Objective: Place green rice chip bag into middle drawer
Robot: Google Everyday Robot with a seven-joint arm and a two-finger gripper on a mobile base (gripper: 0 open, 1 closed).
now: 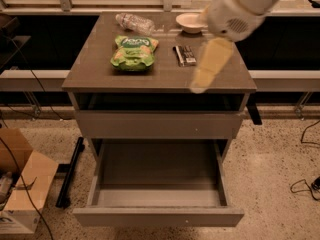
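I need to next move my gripper over to the green rice chip bag's side [150,50] that faces the small dark bar wrapper and close it there.
The green rice chip bag [132,54] lies flat on the cabinet top [90,71], left of centre. The middle drawer [160,217] is pulled out wide below, and its grey tray holds nothing. My gripper [201,82] hangs from the white arm at the upper right. Its pale yellow tip is above the front right part of the cabinet top, to the right of the bag and apart from it. It holds nothing that I can see.
A clear plastic bottle [134,22] lies behind the bag. A white bowl [190,21] stands at the back right and a small dark bar wrapper [185,55] lies beside my gripper. A cardboard box [22,184] is on the floor at left, cables [305,184] at right.
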